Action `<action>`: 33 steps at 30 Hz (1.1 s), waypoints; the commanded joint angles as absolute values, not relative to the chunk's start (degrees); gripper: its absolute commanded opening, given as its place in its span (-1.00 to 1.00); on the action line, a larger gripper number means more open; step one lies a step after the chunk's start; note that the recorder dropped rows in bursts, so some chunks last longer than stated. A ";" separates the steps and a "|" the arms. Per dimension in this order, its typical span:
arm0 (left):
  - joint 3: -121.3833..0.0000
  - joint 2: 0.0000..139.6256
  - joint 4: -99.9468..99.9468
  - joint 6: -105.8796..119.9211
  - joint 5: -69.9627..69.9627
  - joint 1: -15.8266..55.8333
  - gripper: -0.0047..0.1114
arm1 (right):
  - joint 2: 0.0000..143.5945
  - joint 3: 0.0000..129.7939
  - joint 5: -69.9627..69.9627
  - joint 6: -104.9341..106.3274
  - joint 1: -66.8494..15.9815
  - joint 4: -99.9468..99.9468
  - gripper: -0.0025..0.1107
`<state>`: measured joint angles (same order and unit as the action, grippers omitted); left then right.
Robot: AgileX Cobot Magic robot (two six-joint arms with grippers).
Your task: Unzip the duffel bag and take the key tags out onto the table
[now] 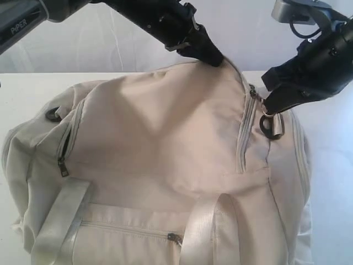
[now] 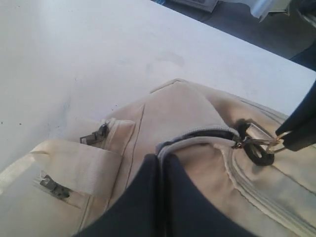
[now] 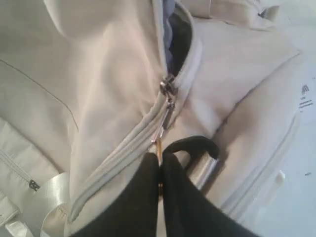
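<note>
The robot's right gripper needs to release the zipper pull farther down the top zip, on the fabric (image 1: 256, 134) (image 3: 136, 169) next to the black D-ring.
The cream duffel bag (image 1: 160, 143) fills the exterior view, lying on the white table (image 1: 22, 94). My left gripper (image 1: 214, 59) is shut on a fold of bag fabric beside the top zip, lifting it into a peak; in the left wrist view the left gripper (image 2: 160, 157) pinches the cloth edge. My right gripper (image 1: 268, 105) is shut on the metal zipper pull (image 3: 164, 126), next to a black D-ring (image 3: 192, 145). The zipper slider (image 3: 168, 88) sits partway along, with a short dark gap (image 3: 180, 34) open behind it. The key tags are hidden.
Shiny webbing handles (image 1: 207, 232) and a closed front pocket zip (image 1: 174, 238) lie near the front. A side pocket zip (image 1: 64, 165) and another D-ring (image 1: 53, 114) are at the left end. A white paper label (image 3: 305, 96) lies on the table.
</note>
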<state>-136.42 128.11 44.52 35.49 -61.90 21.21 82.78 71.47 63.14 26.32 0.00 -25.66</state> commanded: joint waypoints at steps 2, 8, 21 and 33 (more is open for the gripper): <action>-136.75 127.30 44.57 34.29 -61.70 18.74 -0.92 | 81.26 69.10 67.54 27.07 0.00 -25.81 -0.96; -136.75 127.40 42.58 34.29 -62.52 18.74 -0.92 | 74.80 65.24 68.07 27.07 0.00 -26.02 -0.96; -136.75 127.40 42.58 34.05 -63.01 18.64 -0.92 | 63.01 54.65 67.38 25.57 0.00 -26.23 -0.96; -136.75 127.29 41.01 34.06 -64.99 18.39 -0.92 | 63.00 49.25 67.79 26.69 0.00 -27.77 -0.96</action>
<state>-136.42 128.11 43.12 34.30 -64.57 19.41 63.46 50.32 62.75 25.73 0.00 -29.22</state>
